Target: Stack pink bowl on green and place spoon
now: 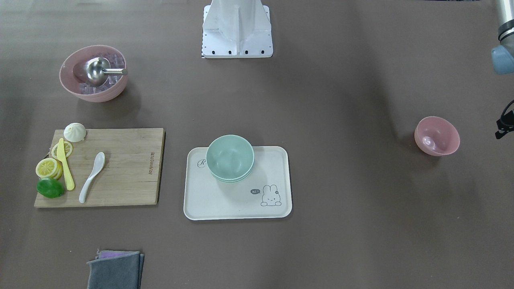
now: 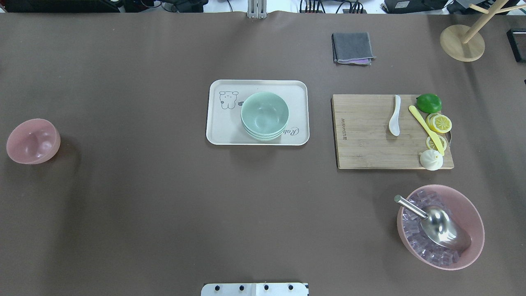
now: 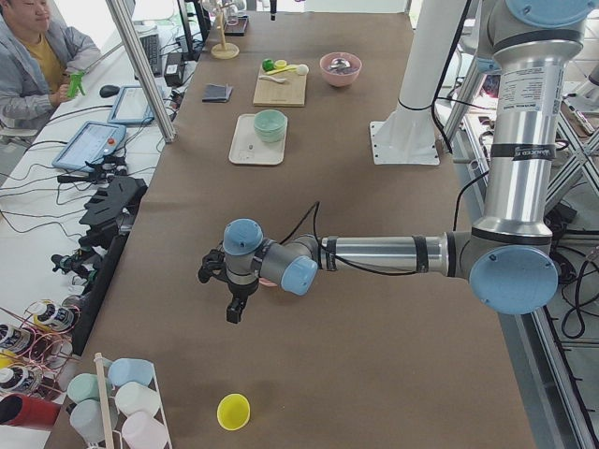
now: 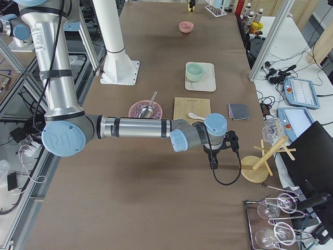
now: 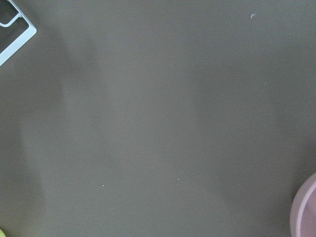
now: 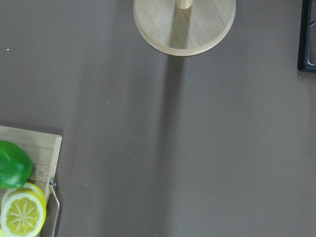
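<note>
The robot's left gripper should grip the empty pink bowl's rim (image 1: 458, 138) (image 5: 295, 223) on the side closest to that gripper, as this bowl goes onto the green bowls.
An empty pink bowl (image 1: 437, 135) sits on the brown table near my left side, also in the overhead view (image 2: 33, 141); its rim shows at the corner of the left wrist view (image 5: 307, 212). Stacked green bowls (image 1: 230, 157) stand on a cream tray (image 1: 200, 200) at the table's middle. A white spoon (image 1: 92, 170) lies on a wooden cutting board (image 1: 128, 176). My left gripper (image 3: 234, 307) hangs just beyond the pink bowl; it is open. My right gripper (image 4: 213, 159) hangs open past the cutting board near a wooden stand.
A large pink bowl (image 1: 93, 73) holds ice cubes and a metal scoop. A lime (image 1: 49, 188), lemon slices, a yellow knife and a white bun lie on the board. A grey cloth (image 1: 115, 269) and a wooden stand (image 2: 462, 43) lie at the far edge.
</note>
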### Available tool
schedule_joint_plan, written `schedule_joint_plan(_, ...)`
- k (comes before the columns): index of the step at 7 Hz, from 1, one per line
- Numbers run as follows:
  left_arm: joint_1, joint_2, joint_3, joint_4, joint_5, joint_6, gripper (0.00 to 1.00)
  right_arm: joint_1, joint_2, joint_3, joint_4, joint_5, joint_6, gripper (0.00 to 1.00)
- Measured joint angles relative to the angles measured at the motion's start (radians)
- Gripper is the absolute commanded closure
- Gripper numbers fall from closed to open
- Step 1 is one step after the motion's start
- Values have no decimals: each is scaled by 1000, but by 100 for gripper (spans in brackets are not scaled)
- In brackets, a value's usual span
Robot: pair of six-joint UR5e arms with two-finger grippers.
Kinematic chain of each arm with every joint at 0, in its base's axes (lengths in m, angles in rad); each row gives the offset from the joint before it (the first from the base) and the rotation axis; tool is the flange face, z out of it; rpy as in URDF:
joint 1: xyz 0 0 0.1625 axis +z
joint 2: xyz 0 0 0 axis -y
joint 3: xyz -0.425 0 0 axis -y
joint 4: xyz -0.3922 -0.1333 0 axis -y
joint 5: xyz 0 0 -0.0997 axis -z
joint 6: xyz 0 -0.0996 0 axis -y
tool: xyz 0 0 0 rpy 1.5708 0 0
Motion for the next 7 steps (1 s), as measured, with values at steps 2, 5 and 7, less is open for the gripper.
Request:
schedule_joint_plan(2,1,-5,-3,-2,0,0,2,0,0,1,-1,1,0,0)
schedule_joint_plan(5,2,-5,1,-8,2,0,2,0,3,2,-1,1,0,0)
schedule_joint_plan(7,2,-3,1,-11,1,1,2,0,3,1,0,2,0,0)
